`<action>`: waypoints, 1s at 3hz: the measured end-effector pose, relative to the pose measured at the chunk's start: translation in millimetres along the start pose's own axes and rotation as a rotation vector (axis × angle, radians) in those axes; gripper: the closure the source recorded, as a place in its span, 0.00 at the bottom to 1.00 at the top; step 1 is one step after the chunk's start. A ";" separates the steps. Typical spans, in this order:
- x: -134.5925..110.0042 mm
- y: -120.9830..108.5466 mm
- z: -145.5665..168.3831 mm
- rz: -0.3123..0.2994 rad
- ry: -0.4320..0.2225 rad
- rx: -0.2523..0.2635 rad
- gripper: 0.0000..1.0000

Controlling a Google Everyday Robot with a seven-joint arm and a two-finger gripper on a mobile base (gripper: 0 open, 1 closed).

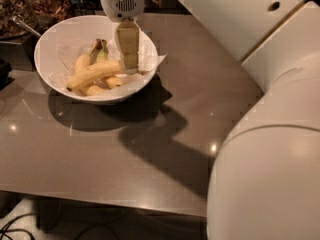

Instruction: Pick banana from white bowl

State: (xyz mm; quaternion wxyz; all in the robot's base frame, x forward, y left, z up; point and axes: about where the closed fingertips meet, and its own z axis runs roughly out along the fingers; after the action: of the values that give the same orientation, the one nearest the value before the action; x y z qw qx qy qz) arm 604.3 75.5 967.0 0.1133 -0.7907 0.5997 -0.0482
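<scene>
Next, my gripper will go to the middle of the long pale banana (103,70) lying across the white bowl and close there.
The white bowl (60,38), lined with crinkled white paper, stands at the table's back left. The long pale banana (92,74) lies across it, on top of shorter bananas with dark stems (100,48). My gripper (129,64) hangs from above over the bowl's right part, its tip down at the long banana's right end.
The brown table (200,99) stretches right and forward of the bowl. Jars of dark food (30,4) stand behind the bowl at the back left. My white arm (270,149) fills the right side of the view.
</scene>
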 end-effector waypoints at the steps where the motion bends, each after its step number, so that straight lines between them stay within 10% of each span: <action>1: -10.6 -9.4 13.1 -0.025 0.012 -0.013 0.09; 3: -22.2 -18.1 33.4 -0.039 0.007 -0.049 0.21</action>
State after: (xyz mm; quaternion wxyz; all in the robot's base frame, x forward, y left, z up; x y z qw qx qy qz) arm 622.2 105.4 940.3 0.0908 -0.8046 0.5856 -0.0385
